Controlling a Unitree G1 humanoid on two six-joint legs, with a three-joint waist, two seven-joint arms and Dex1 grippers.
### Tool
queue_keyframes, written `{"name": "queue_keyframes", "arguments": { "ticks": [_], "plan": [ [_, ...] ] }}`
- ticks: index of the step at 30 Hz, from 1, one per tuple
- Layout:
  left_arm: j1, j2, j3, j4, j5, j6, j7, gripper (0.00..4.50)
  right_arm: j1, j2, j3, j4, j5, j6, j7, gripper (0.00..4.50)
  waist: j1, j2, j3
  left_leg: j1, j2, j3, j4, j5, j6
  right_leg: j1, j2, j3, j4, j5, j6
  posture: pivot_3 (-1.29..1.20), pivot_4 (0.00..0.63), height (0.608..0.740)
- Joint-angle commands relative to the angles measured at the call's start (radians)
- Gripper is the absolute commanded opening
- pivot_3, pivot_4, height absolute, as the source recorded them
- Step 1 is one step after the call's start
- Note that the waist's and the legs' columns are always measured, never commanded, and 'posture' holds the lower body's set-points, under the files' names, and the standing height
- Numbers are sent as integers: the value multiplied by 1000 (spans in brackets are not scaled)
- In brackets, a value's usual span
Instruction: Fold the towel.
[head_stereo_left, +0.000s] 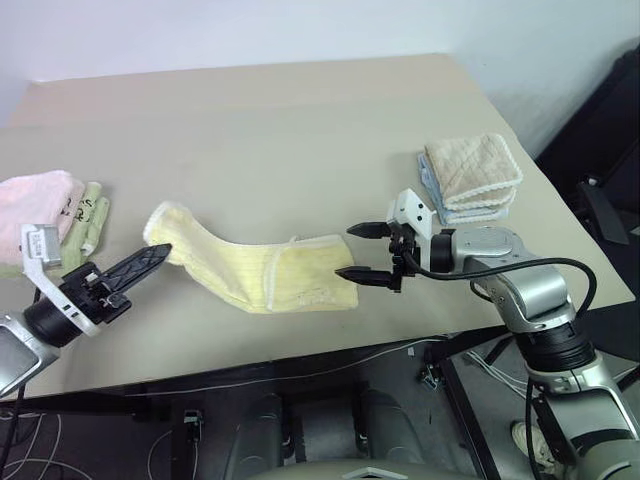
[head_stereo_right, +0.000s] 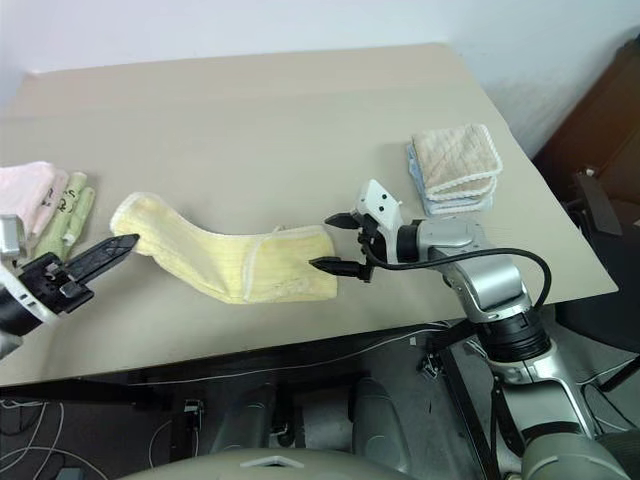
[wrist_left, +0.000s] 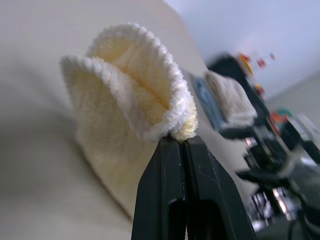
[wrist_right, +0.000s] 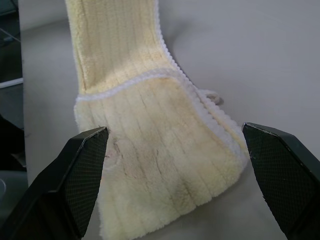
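Note:
Next, my left gripper lets go of the towel's lifted end on the folded part's edge (head_stereo_left: 343, 269) nearest my right gripper.
The pale yellow towel (head_stereo_left: 265, 272) lies on the beige table (head_stereo_left: 300, 130), its right part folded over itself with a whitish hem across it. Its left end (wrist_left: 135, 95) is lifted off the table, pinched in my left gripper (head_stereo_left: 160, 250), which is shut on that end. My right gripper (head_stereo_left: 360, 252) stands open just off the towel's right end, one finger (wrist_right: 82, 175) on each side of the folded part, touching nothing.
A stack of folded beige and light blue cloths (head_stereo_left: 470, 178) sits at the right of the table. A pink folded towel (head_stereo_left: 35, 200) and greenish cloths (head_stereo_left: 88, 225) lie at the left edge. The table's front edge runs just below the towel.

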Motion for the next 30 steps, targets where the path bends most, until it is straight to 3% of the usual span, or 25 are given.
{"name": "queue_keyframes", "arguments": {
  "ticks": [1, 8, 13, 16, 30],
  "plan": [
    [-43, 74, -69, -39, 41, 61, -100, 14, 7, -21, -56, -36, 6, -12, -20, 4500, 0, 0, 0, 0, 0, 0, 1, 0, 0, 0, 0, 0, 0, 0, 0, 0, 150, 740],
    [-251, 88, -313, 9, 216, 100, -224, 14, 53, -47, -103, -89, 17, 11, -66, 4500, 9, 0, 0, 0, 0, 1, 11, 0, 2, 3, 2, -1, 6, 0, 1, 0, 150, 740],
    [-410, 35, -501, 97, 400, 100, -326, 14, 93, -61, -136, -143, 26, 39, -98, 4500, 22, -1, 0, 1, 0, 3, 15, 1, 1, 3, 4, 0, 13, 0, 1, 0, 150, 740],
    [-508, -44, -596, 161, 517, 65, -372, 14, 118, -70, -162, -176, 35, 60, -121, 4500, 29, -1, 1, 2, 1, 3, 16, 1, 0, 3, 6, 0, 15, 0, 1, 0, 150, 740],
    [-714, -282, -757, 255, 750, 67, -518, 14, 178, -87, -215, -268, 69, 122, -195, 4500, 31, -2, 1, 2, 1, -2, 18, 1, 1, 5, 7, 1, 15, 0, 2, 0, 150, 740]
  ]
}}
